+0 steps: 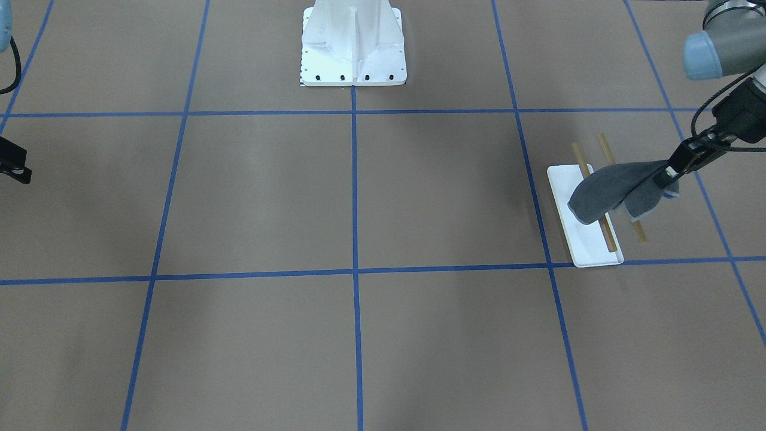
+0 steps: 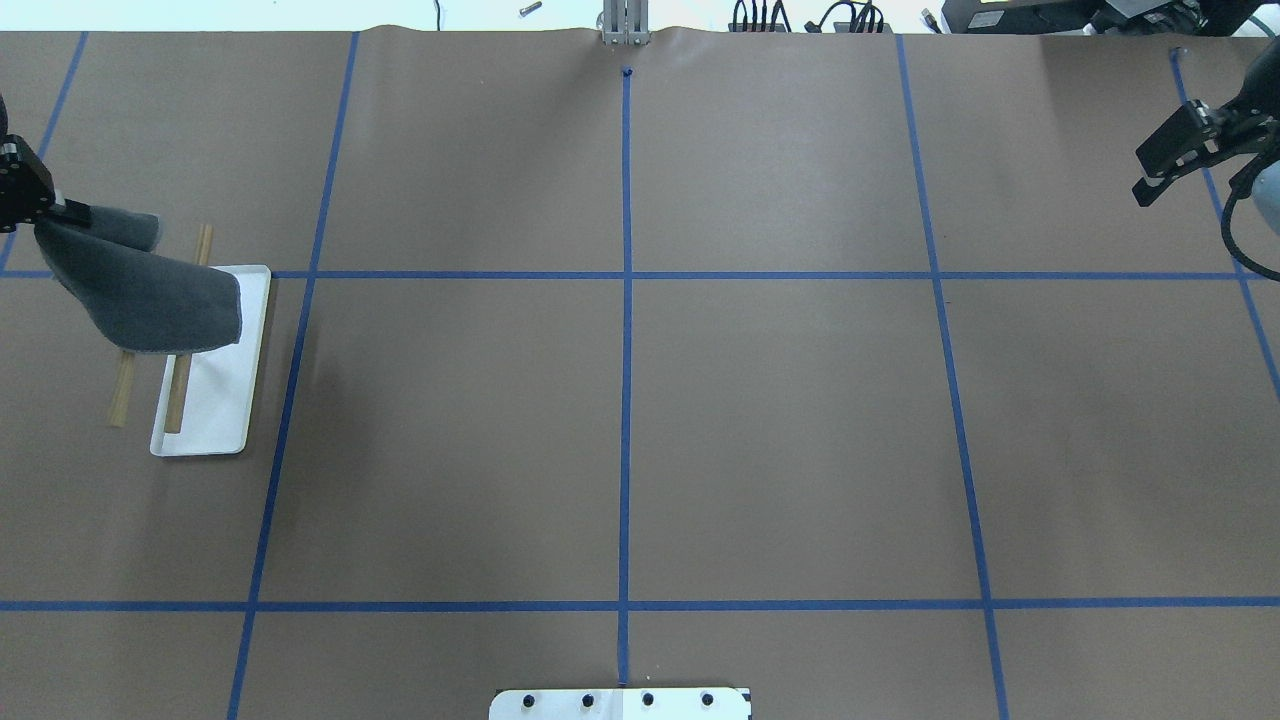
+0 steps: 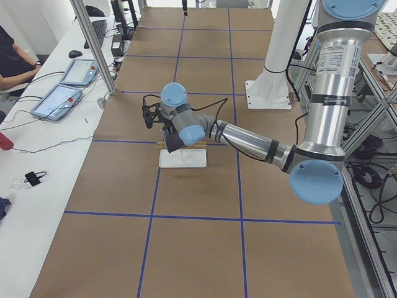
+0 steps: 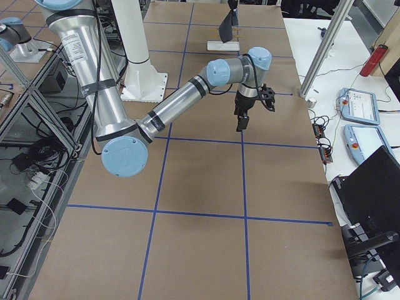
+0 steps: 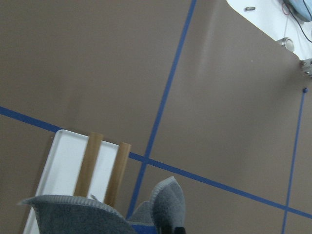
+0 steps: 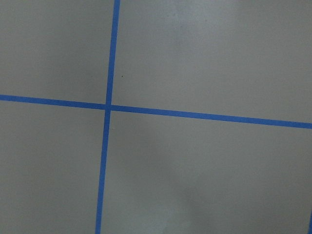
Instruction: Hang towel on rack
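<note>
Next, my left gripper sets the dark grey towel down. It will let go of it across the middle of both tan wooden rods (image 1: 619,194).
The dark grey towel (image 1: 616,188) hangs from my left gripper (image 1: 670,173), which is shut on one end of it. The cloth stretches across both tan wooden rods (image 1: 605,149) of the rack, over its white tray base (image 1: 589,245). In the overhead view the towel (image 2: 140,290) covers the middle of the rods (image 2: 175,395) above the tray (image 2: 215,400), with the left gripper (image 2: 68,212) at the table's far left. The left wrist view shows the towel (image 5: 73,207) at the bottom and the rods (image 5: 105,165). My right gripper (image 2: 1160,170) is open and empty, far to the right.
The white bolted robot pedestal (image 1: 353,48) stands at the table's middle, on the robot's side. Blue tape lines (image 2: 625,275) grid the brown table. Operators' tablets (image 3: 59,99) and cables lie on the side bench beyond the table.
</note>
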`<state>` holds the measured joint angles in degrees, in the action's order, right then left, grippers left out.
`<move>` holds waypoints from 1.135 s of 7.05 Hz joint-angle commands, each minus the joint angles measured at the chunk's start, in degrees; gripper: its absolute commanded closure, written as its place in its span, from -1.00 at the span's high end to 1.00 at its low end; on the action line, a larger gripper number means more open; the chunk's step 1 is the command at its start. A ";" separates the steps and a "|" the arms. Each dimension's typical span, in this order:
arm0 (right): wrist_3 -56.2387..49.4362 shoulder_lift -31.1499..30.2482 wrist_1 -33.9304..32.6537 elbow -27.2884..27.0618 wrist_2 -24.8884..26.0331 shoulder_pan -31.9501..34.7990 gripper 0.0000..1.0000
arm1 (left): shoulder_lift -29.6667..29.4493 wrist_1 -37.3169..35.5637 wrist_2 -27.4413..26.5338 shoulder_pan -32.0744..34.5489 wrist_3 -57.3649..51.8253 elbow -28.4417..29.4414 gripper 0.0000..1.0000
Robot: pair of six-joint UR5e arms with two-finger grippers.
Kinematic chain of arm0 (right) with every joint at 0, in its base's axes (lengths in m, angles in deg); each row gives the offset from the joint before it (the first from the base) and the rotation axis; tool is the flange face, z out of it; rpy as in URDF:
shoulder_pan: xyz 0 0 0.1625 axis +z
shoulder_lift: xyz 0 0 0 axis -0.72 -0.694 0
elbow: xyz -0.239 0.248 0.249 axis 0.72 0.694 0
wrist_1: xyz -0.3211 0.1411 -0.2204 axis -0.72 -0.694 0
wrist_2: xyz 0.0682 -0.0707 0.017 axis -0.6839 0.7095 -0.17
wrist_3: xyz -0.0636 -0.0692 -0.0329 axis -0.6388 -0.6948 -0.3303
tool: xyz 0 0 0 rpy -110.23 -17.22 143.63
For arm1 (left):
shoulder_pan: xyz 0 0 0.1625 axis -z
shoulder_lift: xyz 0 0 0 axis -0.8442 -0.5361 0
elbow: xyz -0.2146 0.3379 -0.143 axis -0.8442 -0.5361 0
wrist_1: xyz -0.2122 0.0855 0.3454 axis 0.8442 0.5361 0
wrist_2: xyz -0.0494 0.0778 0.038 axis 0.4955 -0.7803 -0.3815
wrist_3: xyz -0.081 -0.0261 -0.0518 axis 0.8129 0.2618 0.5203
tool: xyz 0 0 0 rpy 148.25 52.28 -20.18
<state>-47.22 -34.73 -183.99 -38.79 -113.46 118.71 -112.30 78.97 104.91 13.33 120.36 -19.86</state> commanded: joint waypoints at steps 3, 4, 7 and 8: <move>-1.73 -0.16 0.00 0.82 -0.02 0.74 1.00 | 0.63 3.55 -1.43 -0.42 5.54 4.01 -1.00; -1.73 -0.16 0.00 0.82 0.07 0.74 1.00 | -0.25 3.20 -5.18 -0.68 8.53 4.10 -1.00; -1.64 -0.07 0.00 0.73 -0.37 0.74 1.00 | -2.55 2.94 -11.26 -2.96 11.29 7.09 -1.00; -1.64 -0.07 0.00 0.73 -0.46 0.74 1.00 | -2.37 2.67 -13.46 -4.80 11.29 7.09 -1.00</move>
<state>-48.86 -34.81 -183.99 -38.02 -113.77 119.44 -114.72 81.87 94.01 10.27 131.52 -13.01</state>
